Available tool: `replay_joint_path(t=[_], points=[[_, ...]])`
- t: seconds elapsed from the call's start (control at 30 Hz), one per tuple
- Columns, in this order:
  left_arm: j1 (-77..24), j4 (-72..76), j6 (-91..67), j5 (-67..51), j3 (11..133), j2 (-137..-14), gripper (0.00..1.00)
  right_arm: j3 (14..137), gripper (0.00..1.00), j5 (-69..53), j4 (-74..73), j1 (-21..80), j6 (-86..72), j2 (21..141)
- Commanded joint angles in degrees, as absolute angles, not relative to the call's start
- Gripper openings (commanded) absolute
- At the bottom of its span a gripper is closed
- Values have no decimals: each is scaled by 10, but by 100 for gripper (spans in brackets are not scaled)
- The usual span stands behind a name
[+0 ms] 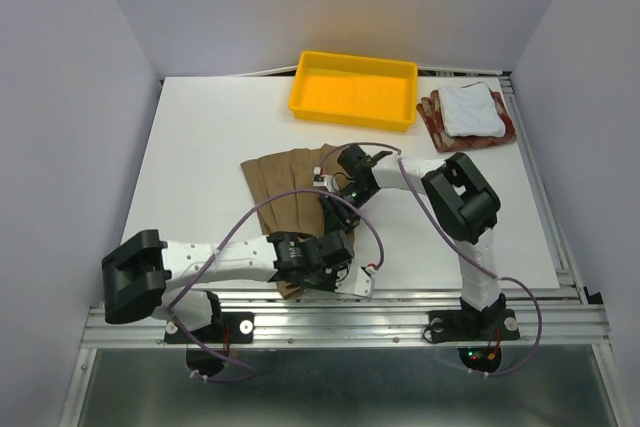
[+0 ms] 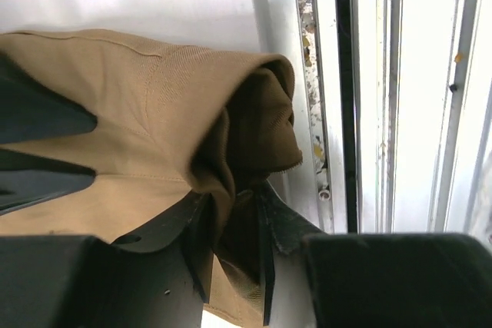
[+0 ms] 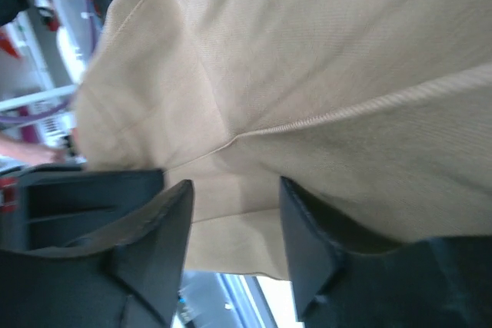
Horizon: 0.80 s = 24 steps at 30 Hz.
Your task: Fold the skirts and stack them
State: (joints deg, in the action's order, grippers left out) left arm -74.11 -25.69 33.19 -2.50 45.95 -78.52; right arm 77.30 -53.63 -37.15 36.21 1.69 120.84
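Observation:
My left gripper has the bunched fold. It will let go of it over the far part of the tan skirt (image 1: 309, 188), toward the yellow tray.
The tan-brown pleated skirt (image 1: 285, 182) lies in the middle of the table, its near part bunched up between the arms. My left gripper (image 1: 340, 252) is near the table's front edge; in the left wrist view it (image 2: 234, 220) is shut on a fold of the tan skirt (image 2: 138, 105). My right gripper (image 1: 335, 212) is just behind it, over the same skirt; in the right wrist view its jaws (image 3: 234, 205) stand apart with the tan cloth (image 3: 307, 59) close in front. The plain white skirt (image 1: 470, 107) lies folded on the red-and-beige checked skirt (image 1: 432, 119) at the back right.
A yellow plastic tray (image 1: 305, 97) stands at the back middle. The metal rail of the table's front edge (image 2: 369, 113) runs right beside my left gripper. Grey walls enclose the table on three sides.

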Motion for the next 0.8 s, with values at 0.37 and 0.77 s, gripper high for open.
replay_joint_path(t=[0.37, 0.77], points=[[-711, -514, 402, -322, 619, -750, 0, 1080, 73, -296, -319, 316, 105, 1303], [-558, -643, 488, -399, 801, -848, 0, 1040, 51, -384, -323, 321, 112, 1363]])
